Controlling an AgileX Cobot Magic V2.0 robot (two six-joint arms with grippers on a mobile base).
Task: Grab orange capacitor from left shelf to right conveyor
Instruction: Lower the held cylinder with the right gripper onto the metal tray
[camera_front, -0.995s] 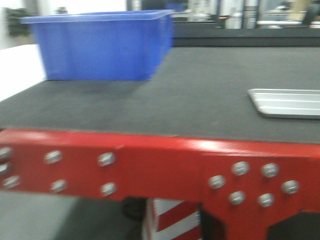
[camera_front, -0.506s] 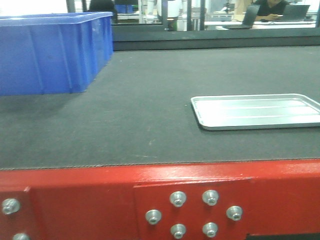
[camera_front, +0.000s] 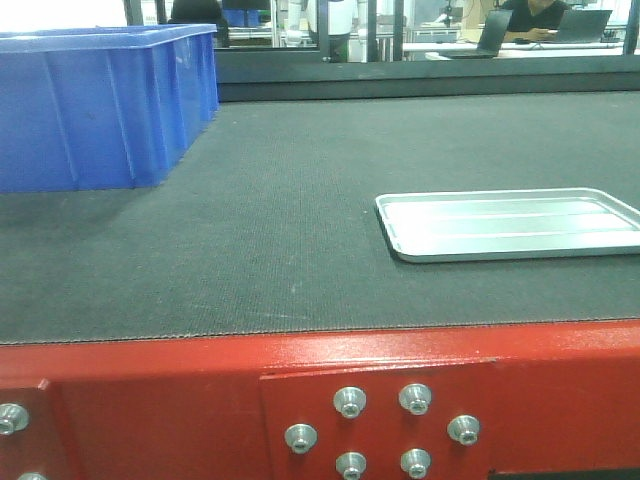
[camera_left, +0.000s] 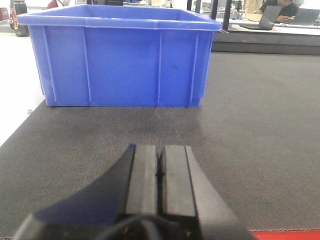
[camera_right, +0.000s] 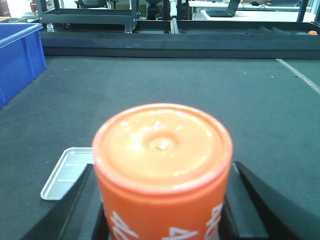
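The robot's right gripper needs to put the orange capacitor, now held above the dark conveyor belt, down on the middle of the silver tray (camera_front: 522, 229).
In the right wrist view my right gripper (camera_right: 162, 220) is shut on the orange capacitor (camera_right: 162, 150), a fat orange cylinder with white lettering held between the black fingers (camera_right: 252, 200), above the dark conveyor belt (camera_right: 200, 85). A silver tray (camera_right: 67, 172) lies just behind and left of it; it also shows in the front view (camera_front: 510, 222) at the right. In the left wrist view my left gripper (camera_left: 160, 172) is shut and empty, low over the belt, facing the blue bin (camera_left: 120, 60). Neither gripper shows in the front view.
The blue plastic bin (camera_front: 100, 100) stands at the belt's far left. The conveyor's red frame (camera_front: 320, 400) with bolts runs along the near edge. A black rail (camera_right: 175, 42) bounds the belt's far side, with desks and people beyond.
The front view has swung to the right: the blue bin slid toward the left edge and the silver tray came fully into view, then the view nearly settled.
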